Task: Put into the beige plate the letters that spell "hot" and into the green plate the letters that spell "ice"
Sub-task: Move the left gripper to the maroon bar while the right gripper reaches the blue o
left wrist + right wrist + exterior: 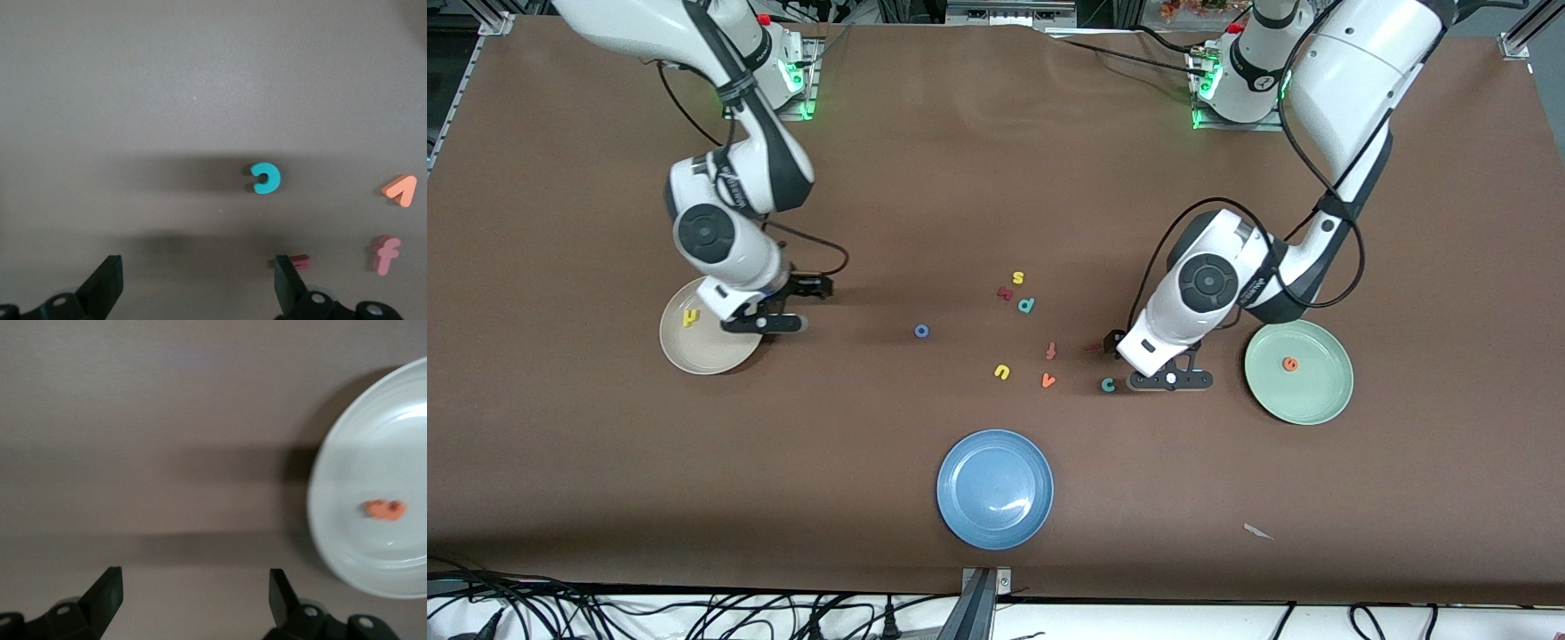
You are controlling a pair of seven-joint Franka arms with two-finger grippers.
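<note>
I should next move my left gripper to the dark red "i" near the teal "c" and close it on the letter's ends (1094, 347) (300, 261).
The beige plate (694, 360) holds the yellow "h" (690, 316). In the right wrist view an orange letter (385, 510) lies in that plate (333, 520); the arm hides it from the front camera. My right gripper (765, 322) (193, 597) is open and empty over the plate's edge. The blue "o" (921, 331) lies on the table mid-way. The green plate (1316, 391) holds the orange "e" (1289, 364). My left gripper (1169, 380) (197, 283) hangs open and empty over the table between the teal "c" (1107, 384) (266, 179) and the green plate. The dark red "i" (1092, 348) (300, 261) lies beside it.
A blue plate (995, 488) sits near the front camera. Loose letters lie mid-table: yellow "s" (1017, 278), a dark red letter (1005, 292), teal "p" (1026, 305), yellow "u" (1002, 372), pinkish red "f" (1051, 351) (385, 255) and orange "v" (1048, 380) (401, 191).
</note>
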